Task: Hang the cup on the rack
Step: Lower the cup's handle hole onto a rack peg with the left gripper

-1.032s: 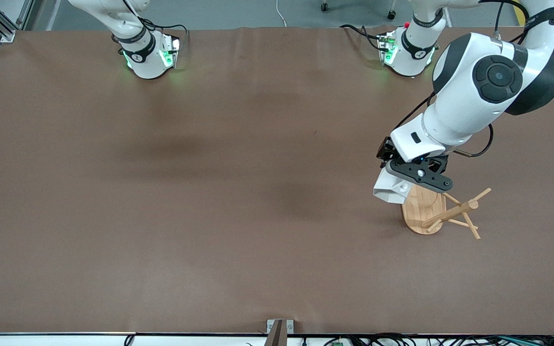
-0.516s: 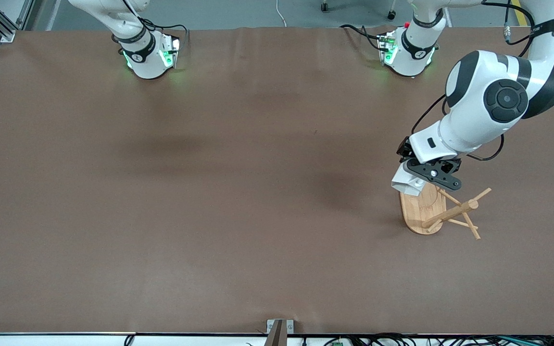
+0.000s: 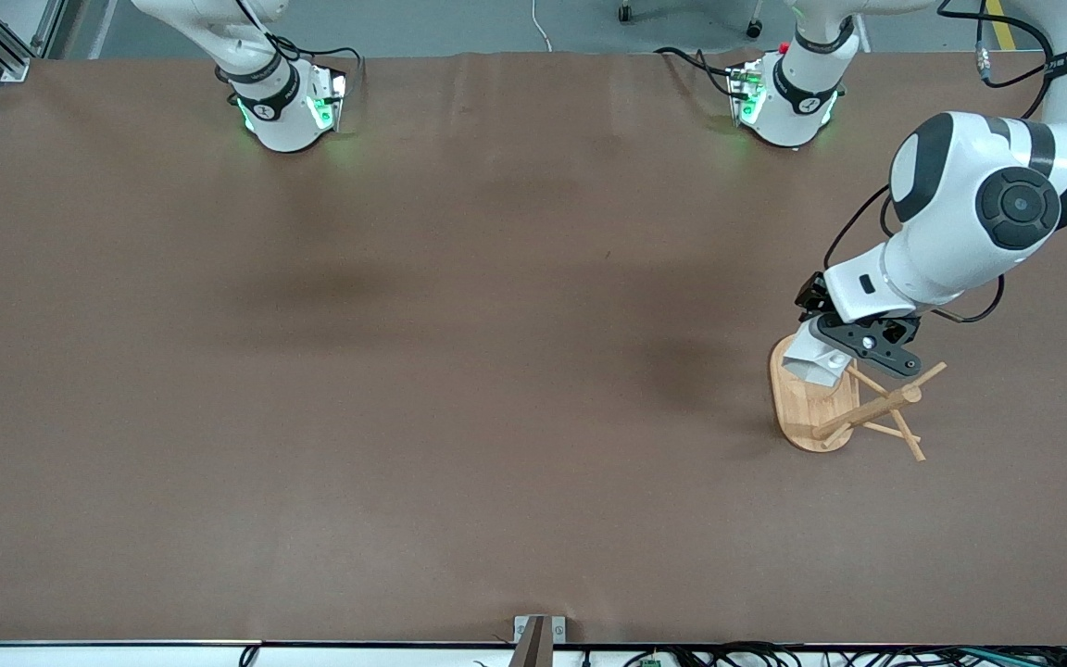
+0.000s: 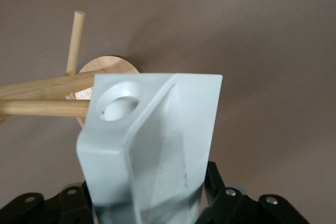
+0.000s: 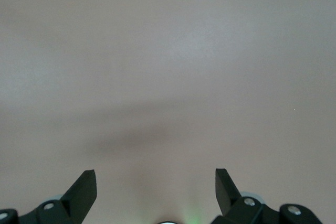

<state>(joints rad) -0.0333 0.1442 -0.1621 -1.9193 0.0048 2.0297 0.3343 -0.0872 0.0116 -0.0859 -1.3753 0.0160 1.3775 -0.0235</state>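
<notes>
The cup will hang from the rack's peg (image 3: 849, 400) (image 4: 64, 105) closest to its handle hole, over the oval base, when my left gripper lets go.
My left gripper (image 3: 853, 341) is shut on the cup (image 3: 816, 361), a white faceted cup held up in the air over the rack's oval base (image 3: 802, 412). The rack (image 3: 876, 412) is a bamboo mug tree near the left arm's end of the table. In the left wrist view the cup (image 4: 157, 140) fills the space between the black fingers (image 4: 218, 182), and the round hole in its handle (image 4: 121, 100) faces the rack. One peg (image 4: 44, 107) ends right at the handle's edge beside that hole. My right gripper (image 5: 156, 182) is open over bare table.
Brown table cover (image 3: 404, 371) spreads around the rack. The two arm bases (image 3: 288, 111) (image 3: 784, 102) stand along the table's edge farthest from the front camera. A small metal bracket (image 3: 538, 630) sits at the nearest edge.
The left gripper has carried the cup toward the left arm's end of the table and lower, from beside the rack's base to over it, close to the pegs. The right arm has moved slightly, its gripper shifting at the picture's left edge.
</notes>
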